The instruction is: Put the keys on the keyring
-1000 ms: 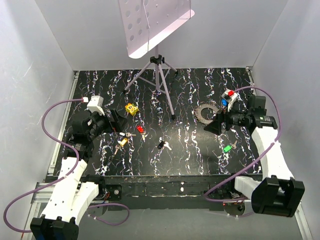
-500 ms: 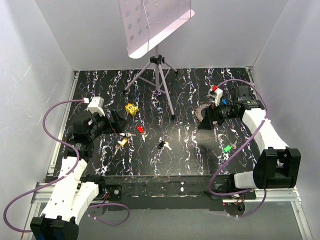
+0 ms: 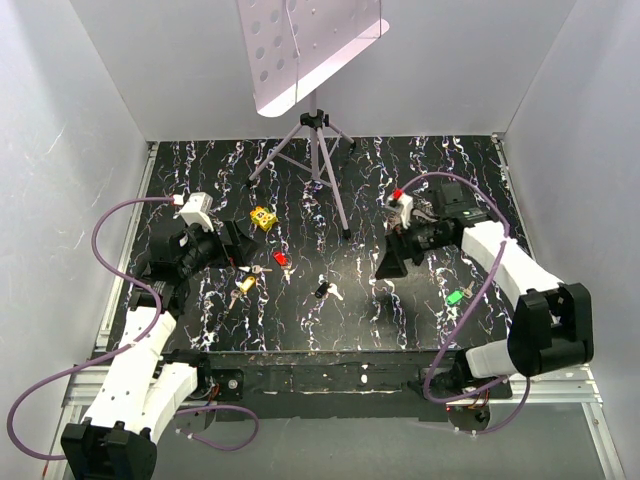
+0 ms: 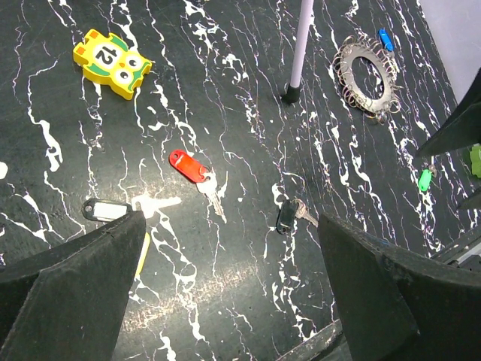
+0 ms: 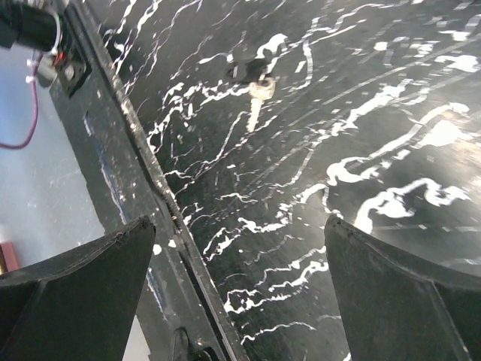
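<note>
I move my right gripper to the black key next and close it on the end of its tag (image 3: 328,289) (image 5: 266,77), where the metal part is attached.
The left wrist view shows the toothed keyring (image 4: 368,71) at the far right, with a blue key (image 4: 385,39) at its rim. A red key (image 4: 189,165), a black key (image 4: 288,216), a black-tagged key (image 4: 98,209) and a green key (image 4: 425,179) lie loose on the table. A yellow key (image 3: 243,285) lies by the left fingers. My left gripper (image 3: 236,245) hovers open above the keys on the left. My right gripper (image 3: 390,262) is open and empty right of the black key (image 5: 252,75). In the top view the right arm hides the keyring.
A yellow owl block (image 4: 113,54) sits at the back left. A tripod (image 3: 318,160) with a perforated white panel stands at mid-table, one foot (image 4: 288,95) between the red key and the keyring. The table's front edge (image 5: 161,203) lies some way in front of the right gripper.
The right arm has swung left from the table's right side across the keyring toward the middle, and its gripper now points at the front edge. The left arm has barely moved.
</note>
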You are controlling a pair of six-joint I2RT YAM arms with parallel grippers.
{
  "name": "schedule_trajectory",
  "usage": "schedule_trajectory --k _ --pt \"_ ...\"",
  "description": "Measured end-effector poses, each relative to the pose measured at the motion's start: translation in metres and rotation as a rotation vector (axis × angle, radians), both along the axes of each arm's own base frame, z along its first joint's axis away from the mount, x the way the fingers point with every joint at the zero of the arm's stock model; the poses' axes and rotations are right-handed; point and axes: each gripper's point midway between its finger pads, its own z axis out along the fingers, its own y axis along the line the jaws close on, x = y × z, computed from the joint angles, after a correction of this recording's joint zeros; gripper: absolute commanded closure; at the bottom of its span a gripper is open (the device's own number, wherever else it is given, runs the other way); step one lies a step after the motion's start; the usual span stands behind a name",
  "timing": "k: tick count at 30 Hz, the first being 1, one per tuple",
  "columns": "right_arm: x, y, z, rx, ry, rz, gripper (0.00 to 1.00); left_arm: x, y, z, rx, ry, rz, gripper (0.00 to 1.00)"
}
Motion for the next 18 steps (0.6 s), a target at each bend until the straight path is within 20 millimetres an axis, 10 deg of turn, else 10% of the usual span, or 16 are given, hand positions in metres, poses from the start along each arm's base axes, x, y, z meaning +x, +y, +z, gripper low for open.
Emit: schedule_trajectory --k 18 --pt "-0.02 0.099 -0.064 -0.249 0.154 0.272 0.41 0.001 0.0 -0.004 0.003 0.016 0.0 0.01"
